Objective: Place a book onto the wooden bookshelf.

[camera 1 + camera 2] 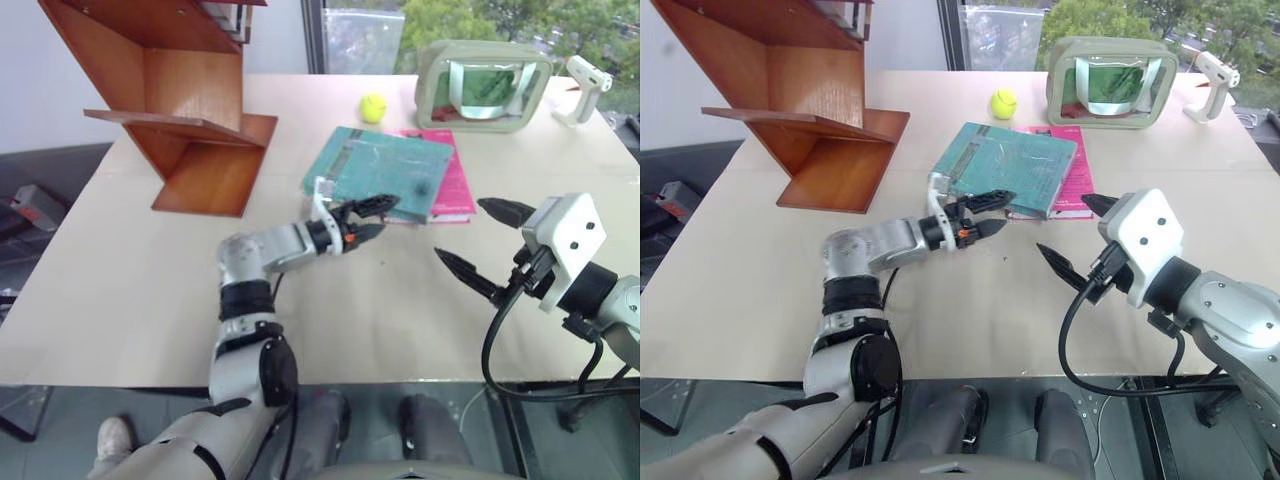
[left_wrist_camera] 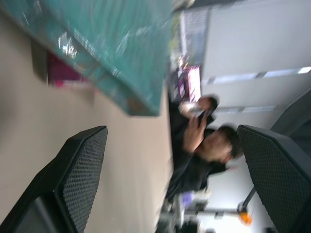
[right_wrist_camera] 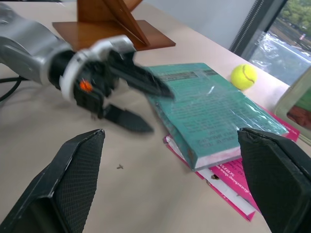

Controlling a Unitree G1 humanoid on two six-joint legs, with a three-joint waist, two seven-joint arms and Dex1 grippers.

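The robot's left gripper should next close on the middle of the teal book's near edge point(image 1: 364, 198) point(image 2: 70, 51), above the pink book, to carry it to the bookshelf.
The teal book point(image 1: 385, 170) lies flat on the table, resting on a thinner pink book point(image 1: 456, 186). The wooden bookshelf point(image 1: 185, 110) stands at the table's far left. My left gripper point(image 1: 388, 214) is open and points right, along the teal book's front edge toward its near right corner. In the left wrist view the book point(image 2: 112, 43) lies just ahead, with nothing between the fingers point(image 2: 80, 170). My right gripper point(image 1: 460, 230) hovers open and empty to the right, near the books' front edge. From the right wrist view I see the left gripper point(image 3: 146, 104) beside the book point(image 3: 214, 116).
A yellow tennis ball point(image 1: 373, 107) sits behind the books. A pale green bag point(image 1: 482, 85) and a white handheld tool point(image 1: 585, 85) stand at the far right. Bare table point(image 1: 150, 290) stretches between the shelf and the front edge. A person point(image 2: 204, 150) sits beyond the table.
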